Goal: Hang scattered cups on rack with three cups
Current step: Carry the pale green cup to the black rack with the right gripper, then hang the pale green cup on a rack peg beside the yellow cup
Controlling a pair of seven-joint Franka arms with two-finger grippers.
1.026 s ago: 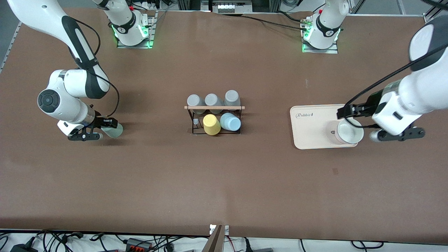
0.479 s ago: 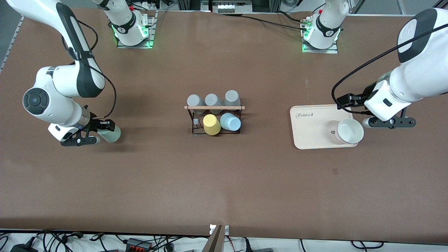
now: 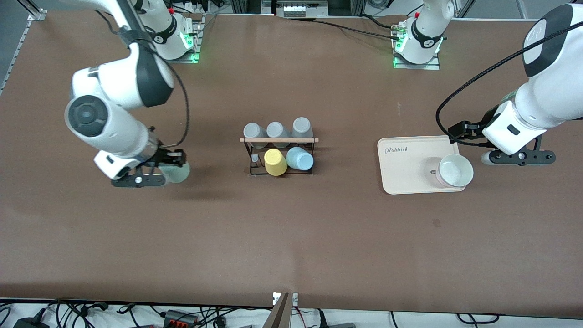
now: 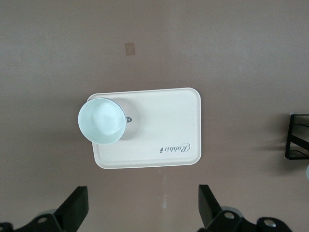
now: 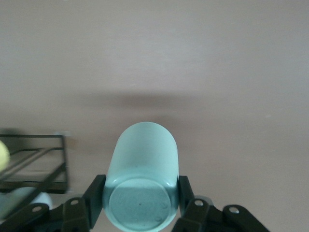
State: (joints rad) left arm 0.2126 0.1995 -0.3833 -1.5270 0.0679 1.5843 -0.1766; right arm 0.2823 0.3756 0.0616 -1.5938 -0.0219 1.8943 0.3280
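The robot's right gripper needs to release the pale mint green cup on the rack's empty lower peg (image 3: 254, 163) (image 5: 35, 166) next to the yellow cup. The mint cup is still over the bare table.
My right gripper (image 3: 167, 171) is shut on the pale mint green cup (image 3: 179, 173), held on its side over the bare table, between the right arm's end and the rack (image 3: 278, 140). In the right wrist view the fingers (image 5: 95, 193) clamp the cup (image 5: 142, 164) near its base. The light blue cup (image 3: 299, 159) hangs on the rack's lower row beside a yellow cup (image 3: 275, 162). Three grey cups (image 3: 275, 130) sit along the wooden rod. My left gripper (image 3: 518, 158) is open and empty over the table beside the beige tray (image 3: 405, 164).
A pale cup (image 3: 455, 170) stands upright on the tray's corner nearest the left arm's end; it shows in the left wrist view (image 4: 103, 121) on the tray (image 4: 164, 121). The rack's edge shows in the right wrist view (image 5: 34, 159).
My right gripper has carried the mint cup toward the rack. My left gripper has drawn away from the cup on the tray, toward its own end of the table.
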